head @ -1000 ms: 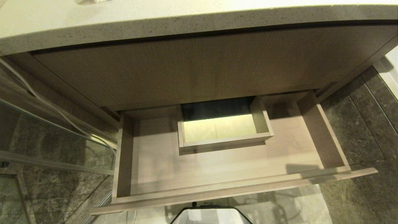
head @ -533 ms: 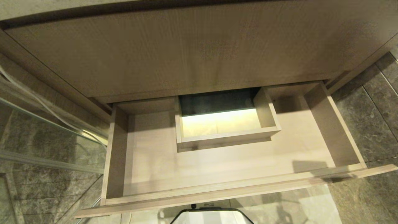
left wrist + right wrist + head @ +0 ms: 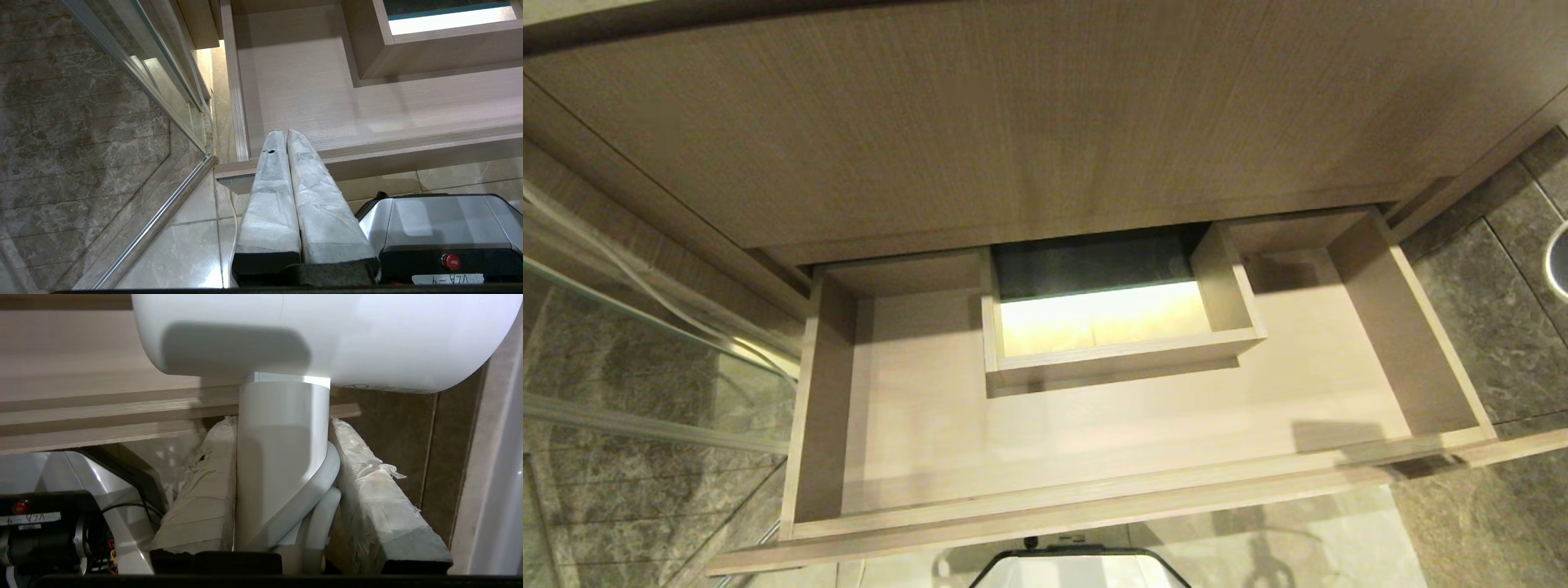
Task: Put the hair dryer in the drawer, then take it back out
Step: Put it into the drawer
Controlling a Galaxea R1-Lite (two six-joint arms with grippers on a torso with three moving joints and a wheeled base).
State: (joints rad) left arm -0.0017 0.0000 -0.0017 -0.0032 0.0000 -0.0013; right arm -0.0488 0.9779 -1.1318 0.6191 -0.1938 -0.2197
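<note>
I will put the hair dryer down with my right gripper between the boxed cut-out and the drawer's side (image 3: 1314, 333) next to the tiles.
The drawer (image 3: 1045, 516) stands pulled out below me, wide and shallow, of light wood grain. Its floor is bare around a boxed cut-out (image 3: 1123, 347) at mid-back. No arm shows in the head view. In the right wrist view my right gripper (image 3: 282, 421) is shut on the white handle of the hair dryer (image 3: 327, 335). The thick white barrel lies across above the fingers, and the white cord (image 3: 322, 477) loops between handle and one pad. The drawer front (image 3: 81, 416) shows just beyond it. My left gripper (image 3: 286, 132) hangs shut and empty by the drawer's left front corner (image 3: 233, 167).
A taller wood-grain panel (image 3: 1045, 122) overhangs the back of the drawer. A glass screen with a metal rail (image 3: 645, 425) stands to the left. Dark stone floor tiles (image 3: 1503, 343) lie to the right. My base (image 3: 1078, 567) sits under the drawer front.
The whole head view has shifted: the countertop has slid out of the top and the drawer looks larger and nearer. That is the camera moving; the hair dryer's barrel has also come in at the right edge.
</note>
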